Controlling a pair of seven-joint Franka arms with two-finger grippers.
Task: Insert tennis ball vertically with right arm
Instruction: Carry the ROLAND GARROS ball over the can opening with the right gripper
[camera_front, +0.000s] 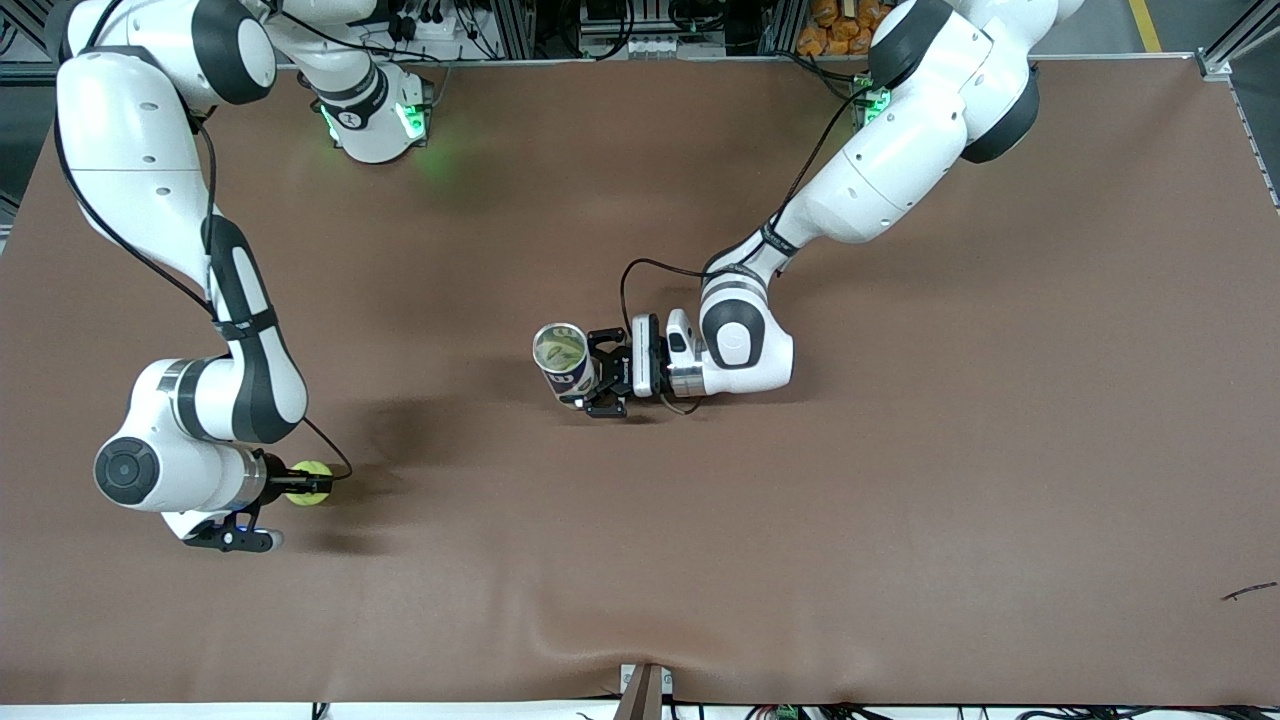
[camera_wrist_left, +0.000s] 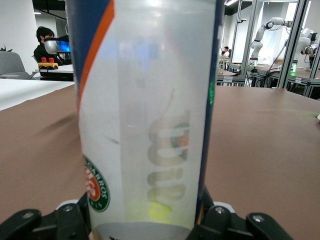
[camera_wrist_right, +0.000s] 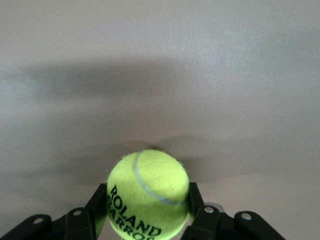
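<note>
The robot's right gripper will release the tennis ball in the opening of the clear tennis ball can (camera_front: 561, 344).
A yellow-green tennis ball (camera_front: 308, 482) sits between the fingers of my right gripper (camera_front: 306, 484), low over the brown table near the right arm's end. In the right wrist view the ball (camera_wrist_right: 148, 195) reads "ROLAND GARROS" and the black fingers (camera_wrist_right: 97, 207) press on both its sides. A clear tennis ball can (camera_front: 562, 362) with a blue and orange label stands upright mid-table. My left gripper (camera_front: 592, 378) is shut on its lower part. The can fills the left wrist view (camera_wrist_left: 145, 115), and a yellow-green patch shows through its base.
The brown table cloth (camera_front: 900, 480) has a raised fold near its front edge by a bracket (camera_front: 643, 690). A small dark scrap (camera_front: 1248, 592) lies toward the table's right edge. Both arm bases stand along the table's back edge.
</note>
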